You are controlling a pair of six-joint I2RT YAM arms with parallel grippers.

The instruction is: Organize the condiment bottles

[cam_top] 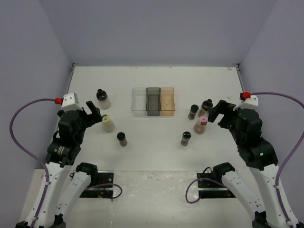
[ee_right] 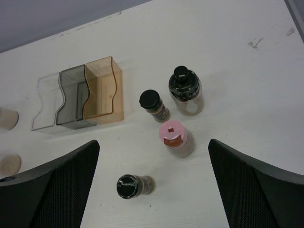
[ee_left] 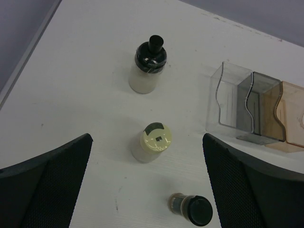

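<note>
Next, I close my right gripper on the cap [cam_top: 207, 104] [ee_right: 184, 87] of the wider black-capped bottle, which stands just behind the pink-capped bottle.
Several small clear condiment bottles stand on the white table [cam_top: 152, 152]. On the left are a black-capped pale bottle [cam_top: 103, 99] [ee_left: 148, 66], a yellow-green-capped bottle [cam_top: 108, 123] [ee_left: 153, 141] and a black-capped dark bottle [cam_top: 122, 138] [ee_left: 192, 208]. On the right are a small black-capped bottle [cam_top: 193, 111] [ee_right: 154, 104], a wider black-capped bottle [cam_top: 206, 107] [ee_right: 185, 90], a pink-capped bottle [cam_top: 201, 124] [ee_right: 175, 137] and another black-capped bottle [cam_top: 185, 138] [ee_right: 134, 185]. My left gripper [cam_top: 96, 114] [ee_left: 147, 190] is open and empty, above the yellow-green-capped bottle. My right gripper [cam_top: 217, 112] [ee_right: 154, 185] is open and empty, above the pink-capped bottle.
A three-part tray [cam_top: 153, 100] [ee_left: 251, 107] [ee_right: 78, 97] with clear, grey and tan compartments, all empty, sits at the middle back. Purple walls close in the table at the back and sides.
</note>
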